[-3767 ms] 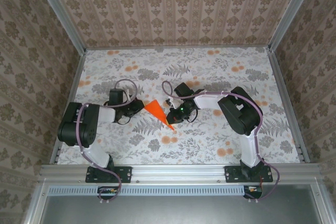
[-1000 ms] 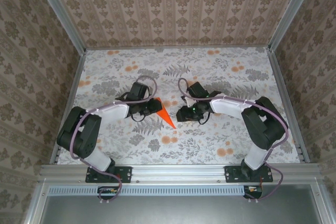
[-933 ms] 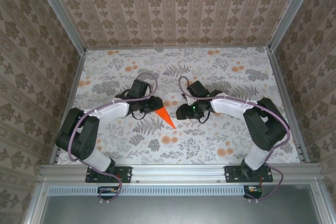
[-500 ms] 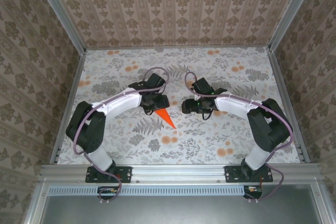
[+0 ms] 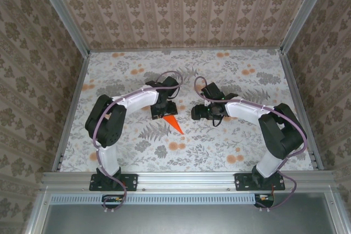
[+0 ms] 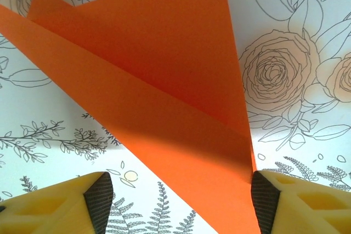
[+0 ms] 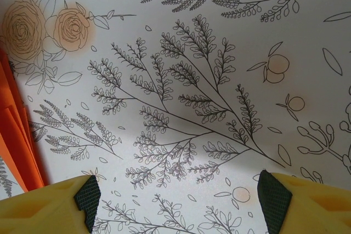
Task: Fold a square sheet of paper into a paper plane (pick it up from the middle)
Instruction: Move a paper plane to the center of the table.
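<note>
Next, my left gripper pinches the long edge (image 6: pixel 143 145) of the orange paper and pulls it straight toward my right gripper, because the paper lies at a slant, away from my right gripper.
The orange sheet of paper (image 6: pixel 164 80) lies flat on the flowered tablecloth, folded into a slim pointed paper plane with layered flaps. In the top view only its tip (image 5: pixel 174 125) pokes out from under my left gripper (image 5: pixel 163 113). That left gripper (image 6: pixel 181 204) hovers open over the paper. Its right pad (image 6: pixel 262 204) is at the paper's edge and its left pad (image 6: pixel 98 201) is over bare cloth. My right gripper (image 5: pixel 195 112) stands open just right of the paper. Between its pads (image 7: pixel 88 195) there is only cloth, and the paper's edges (image 7: pixel 16 135) show at the left border.
The tablecloth (image 5: pixel 241 80) covers the whole table, printed with grey ferns and pale-orange flowers (image 5: pixel 175 146). Patterned walls with metal rails (image 5: pixel 71 108) close in three sides. Both arms bend inward toward the middle, their cables looping above the wrists.
Both grippers have opened. The left gripper has swung right and now sits over the paper's wide end. The right gripper has drawn slightly back to the right. The paper stays in place.
</note>
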Controlling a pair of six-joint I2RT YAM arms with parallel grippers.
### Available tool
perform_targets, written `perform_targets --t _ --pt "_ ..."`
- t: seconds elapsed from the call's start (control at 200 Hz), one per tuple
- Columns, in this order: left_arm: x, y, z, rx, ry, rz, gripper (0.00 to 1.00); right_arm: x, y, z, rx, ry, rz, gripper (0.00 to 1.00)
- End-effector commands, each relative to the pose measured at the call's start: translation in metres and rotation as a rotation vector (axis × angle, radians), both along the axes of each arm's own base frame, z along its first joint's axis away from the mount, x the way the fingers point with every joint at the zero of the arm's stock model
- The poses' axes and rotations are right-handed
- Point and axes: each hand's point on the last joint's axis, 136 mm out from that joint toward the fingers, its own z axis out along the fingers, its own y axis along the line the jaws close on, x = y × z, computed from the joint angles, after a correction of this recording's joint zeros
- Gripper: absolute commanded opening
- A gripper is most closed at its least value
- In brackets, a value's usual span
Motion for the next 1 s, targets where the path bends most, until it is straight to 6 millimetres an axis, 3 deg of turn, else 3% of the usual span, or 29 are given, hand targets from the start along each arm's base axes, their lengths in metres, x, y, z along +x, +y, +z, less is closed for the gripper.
perform_targets --t 0.0,0.28,0.995 --pt "-0.005 0.002 -0.002 0.03 0.03 -0.023 0.73 -0.003 -0.002 0.0 0.007 0.017 -0.018 0.79" --pt "-0.002 0.003 -0.006 0.062 0.04 -0.049 0.81 -0.003 -0.001 0.0 0.013 0.029 -0.015 0.79" --pt "-0.012 0.022 0.005 0.008 -0.04 0.11 0.67 -0.002 0.005 -0.005 0.023 0.064 -0.011 0.79"
